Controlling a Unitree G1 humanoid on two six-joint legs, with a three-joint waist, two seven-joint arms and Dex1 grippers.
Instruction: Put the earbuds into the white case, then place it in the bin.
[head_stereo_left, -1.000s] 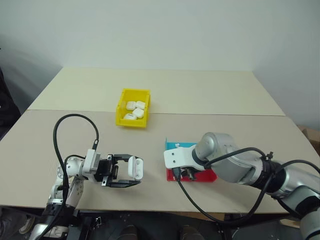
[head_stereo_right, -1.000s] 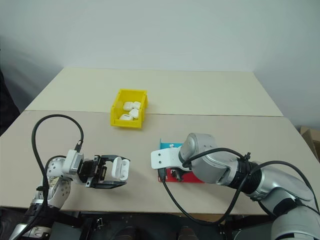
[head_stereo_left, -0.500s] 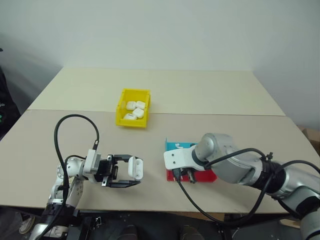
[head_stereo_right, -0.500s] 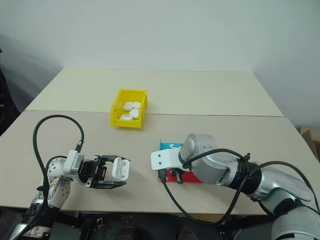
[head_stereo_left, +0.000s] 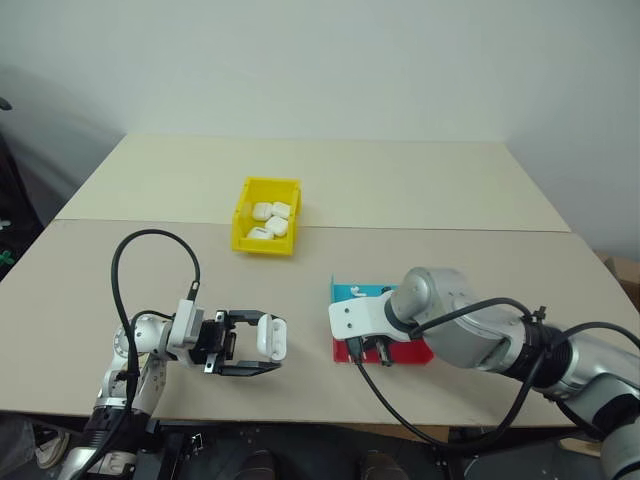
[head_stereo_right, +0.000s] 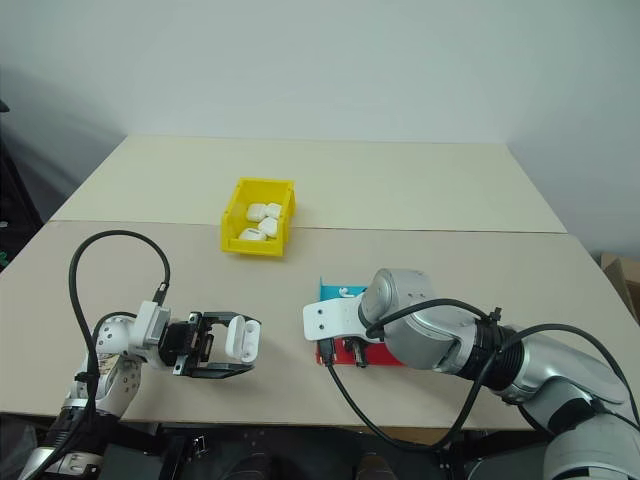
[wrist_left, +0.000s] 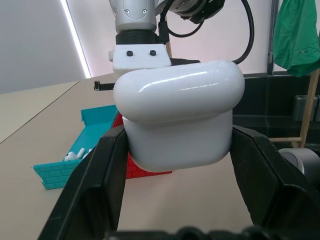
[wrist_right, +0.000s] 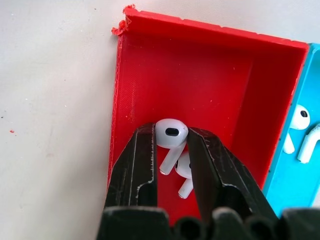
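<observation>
The robot's right gripper needs to release the earbud, now down in the red tray, in the white case over the end of the blue tray (head_stereo_left: 341, 293).
My left gripper (head_stereo_left: 266, 342) is shut on the white case (head_stereo_left: 270, 337), holding it just above the table's near left part; in the left wrist view the case (wrist_left: 177, 120) sits between both fingers. My right gripper (wrist_right: 171, 136) points down into the red tray (wrist_right: 210, 75), shut on one of the earbuds (wrist_right: 171, 132). A second earbud (wrist_right: 183, 169) lies just behind it on the tray floor. The yellow bin (head_stereo_left: 241, 218) stands further back on the table and holds several white cases.
A blue tray (head_stereo_left: 348, 292) adjoins the red tray (head_stereo_left: 416, 352) on its far side, with two more earbuds (wrist_right: 301, 118) in it. A seam runs across the table under the bin. The right arm and its cable cover the near right area.
The right gripper's fingers have drawn in around the earbud in the red tray. Both arms and the held case have stayed where they were.
</observation>
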